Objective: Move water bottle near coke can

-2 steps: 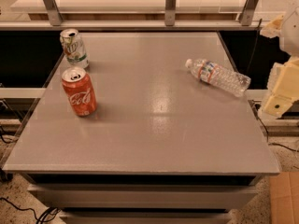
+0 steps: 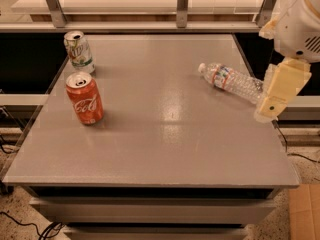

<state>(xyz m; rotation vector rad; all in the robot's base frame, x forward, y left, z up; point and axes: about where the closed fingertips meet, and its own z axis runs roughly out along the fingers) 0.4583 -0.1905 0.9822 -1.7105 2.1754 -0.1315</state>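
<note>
Next, I close my gripper around the middle (image 2: pixel 233 83) of the water bottle, about halfway between its white cap and its base.
The water bottle (image 2: pixel 231 80) lies on its side at the right of the grey table (image 2: pixel 165 134), white cap pointing left and back. The coke can (image 2: pixel 85 98) stands upright at the left, red with white script. My gripper (image 2: pixel 272 101) hangs at the table's right edge, just right of the bottle's base end and overlapping it in view. It holds nothing that I can see.
A white-and-green soda can (image 2: pixel 79 51) stands upright behind the coke can at the back left corner. A metal-framed shelf (image 2: pixel 182 6) runs along the back. A cardboard box corner (image 2: pixel 305 211) sits on the floor at lower right.
My arm and gripper have moved a little left, closer to the bottle's base end. The bottle and both cans have not moved.
</note>
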